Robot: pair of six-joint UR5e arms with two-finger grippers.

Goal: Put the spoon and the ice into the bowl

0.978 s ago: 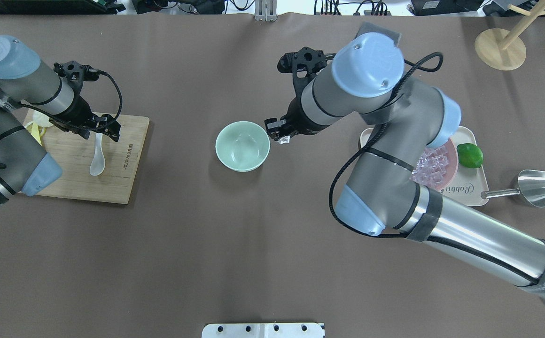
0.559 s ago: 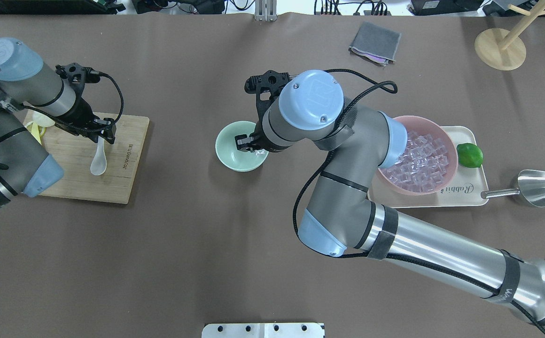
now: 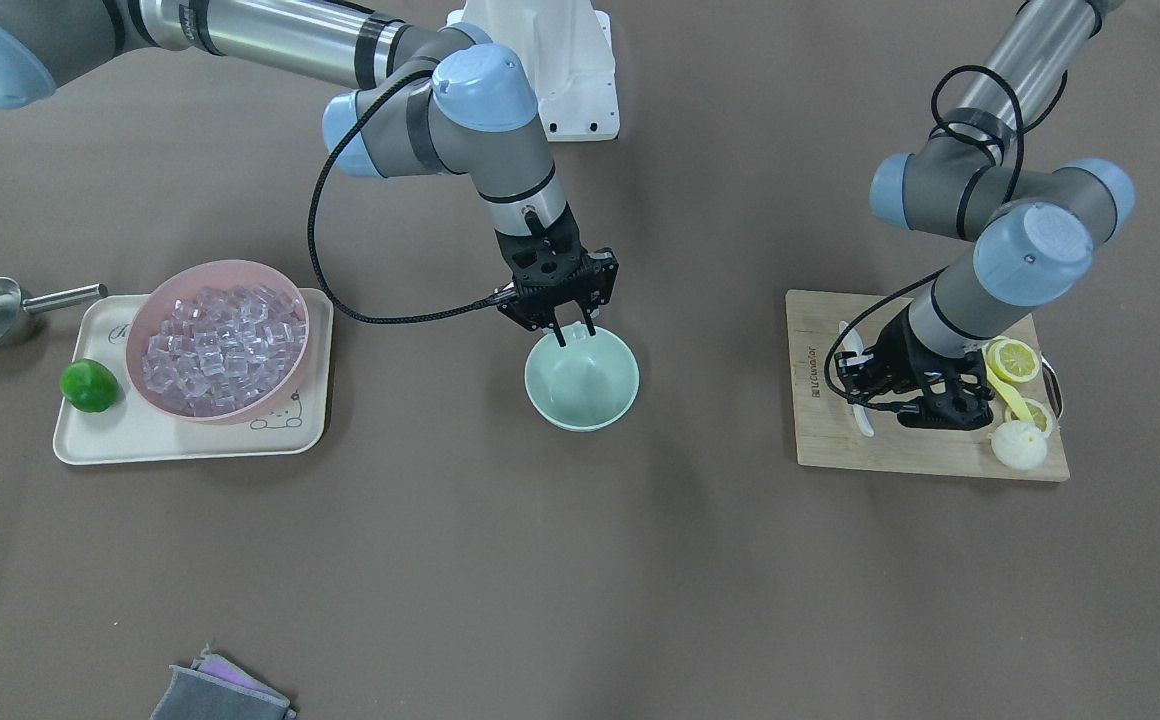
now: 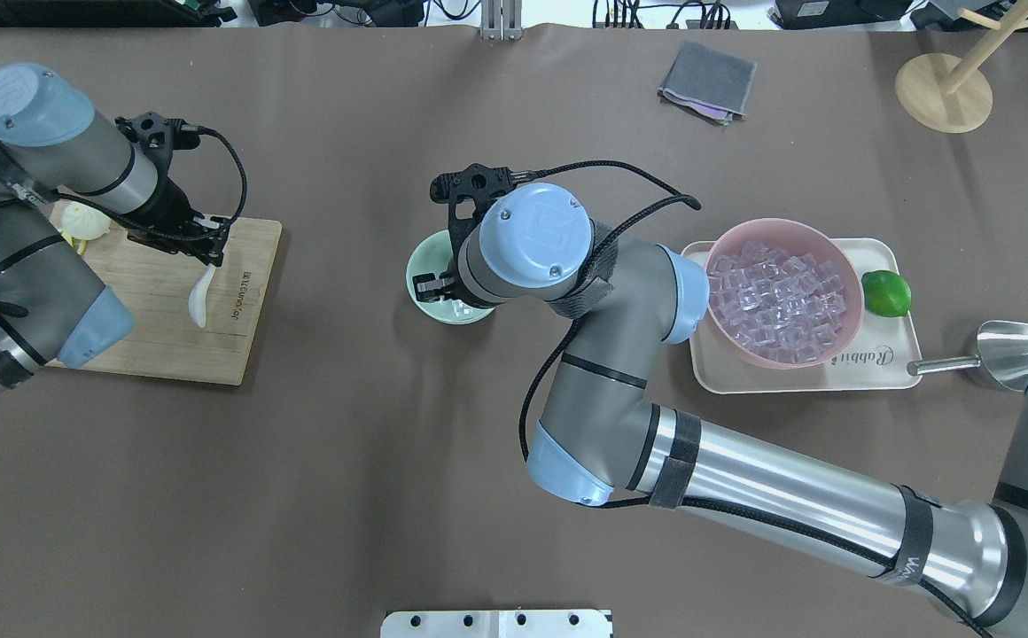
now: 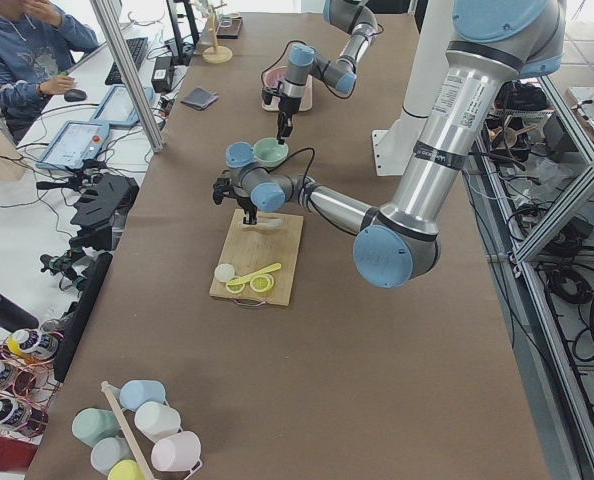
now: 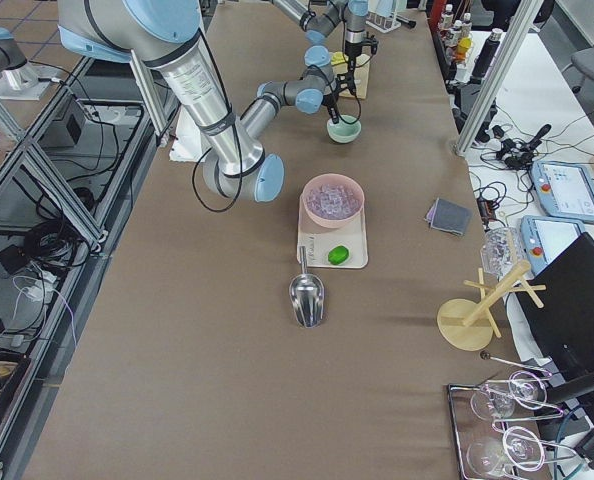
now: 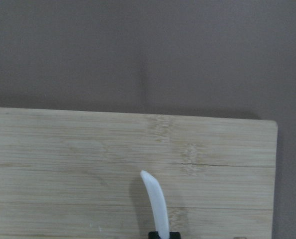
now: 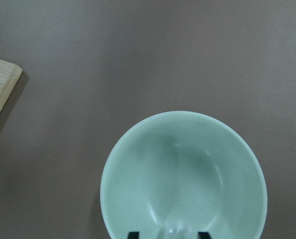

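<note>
The white spoon, now tilted just above the cutting board, will be let go by my left gripper beside the ice cube in the mint-green bowl (image 3: 595, 409), with the spoon's handle over the bowl's rim.
The white spoon (image 4: 200, 299) hangs tilted just above the wooden cutting board (image 4: 151, 337), its handle pinched in my left gripper (image 4: 211, 255). The left wrist view shows the spoon (image 7: 155, 199) edge-on, rising from the shut fingertips. My right gripper (image 3: 575, 335) hovers over the far rim of the mint-green bowl (image 3: 580, 385), jaws apart. One clear ice cube (image 8: 178, 230) lies inside the bowl (image 8: 188, 169), between and below the two fingertips. From overhead the cube (image 4: 461, 307) shows in the bowl (image 4: 425, 266), which the right wrist mostly covers.
A pink bowl (image 4: 784, 292) heaped with ice stands on a cream tray (image 4: 798, 379) beside a lime (image 4: 886, 293). A metal scoop (image 4: 1006, 354) lies right of the tray. Lemon slices (image 3: 1012, 360) sit on the board's far end. A grey cloth (image 4: 707, 80) lies at the back.
The right gripper carried the cube leftward from beside the bowl to over it and opened; the cube now rests inside. The left gripper shut on the spoon handle and lifted it slightly rightward.
</note>
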